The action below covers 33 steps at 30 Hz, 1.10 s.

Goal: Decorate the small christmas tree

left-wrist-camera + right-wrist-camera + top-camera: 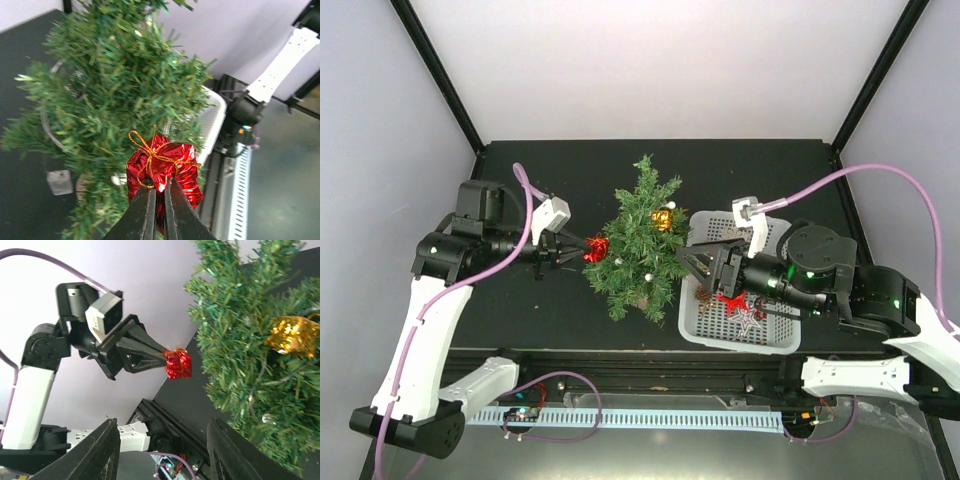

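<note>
My left gripper is to let go of the red foil gift ornament in the branches [622, 248] [126, 146] just above the nearest small white ball.
The small christmas tree [642, 240] stands upright on the black table, a gold gift ornament [662, 218] hanging on its right side; it also shows in the right wrist view [292, 336]. My left gripper [582, 246] is shut on a red foil gift ornament [162, 167] with a gold string, held just short of the tree's left branches [120, 95]. The red ornament also shows in the right wrist view [178, 364]. My right gripper [686, 260] is open and empty, hovering at the tree's right side over the white basket's [775, 335] left edge.
The white basket holds a red star ornament [733, 301], a white star [750, 321] and a pine cone [703, 295]. A white slotted rail [650, 417] runs along the near edge. Purple cables arc over both arms.
</note>
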Available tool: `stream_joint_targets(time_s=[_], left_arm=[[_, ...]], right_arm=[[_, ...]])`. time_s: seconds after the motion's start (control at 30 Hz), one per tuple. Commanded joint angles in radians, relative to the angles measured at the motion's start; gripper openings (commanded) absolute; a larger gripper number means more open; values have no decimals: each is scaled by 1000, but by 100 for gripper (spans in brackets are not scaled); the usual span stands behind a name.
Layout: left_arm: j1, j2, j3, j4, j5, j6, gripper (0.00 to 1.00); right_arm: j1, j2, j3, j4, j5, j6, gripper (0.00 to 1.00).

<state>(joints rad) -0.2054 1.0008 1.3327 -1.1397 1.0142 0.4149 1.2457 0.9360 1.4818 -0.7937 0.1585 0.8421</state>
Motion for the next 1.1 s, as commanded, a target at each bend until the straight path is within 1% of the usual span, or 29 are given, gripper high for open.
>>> stream_joint_targets(time_s=[0.0, 0.13, 0.27, 0.4, 0.73, 1.07], left_arm=[[-17, -35, -30, 183, -100, -47, 1], [-45, -18, -41, 248, -112, -87, 2], [-95, 4, -38, 270, -120, -102, 2], [-144, 17, -53, 290, -160, -103, 2], [-184, 59, -72, 323, -212, -98, 2], [-222, 91, -81, 331, -239, -92, 2]], right_arm=[[5, -29, -35, -22, 67, 41, 50], [5, -42, -48, -35, 81, 49, 50], [6, -52, -55, -56, 90, 52, 50], [6, -79, -79, -59, 107, 65, 50], [5, -166, -144, -70, 142, 105, 50], [5, -199, -176, -68, 158, 110, 50]])
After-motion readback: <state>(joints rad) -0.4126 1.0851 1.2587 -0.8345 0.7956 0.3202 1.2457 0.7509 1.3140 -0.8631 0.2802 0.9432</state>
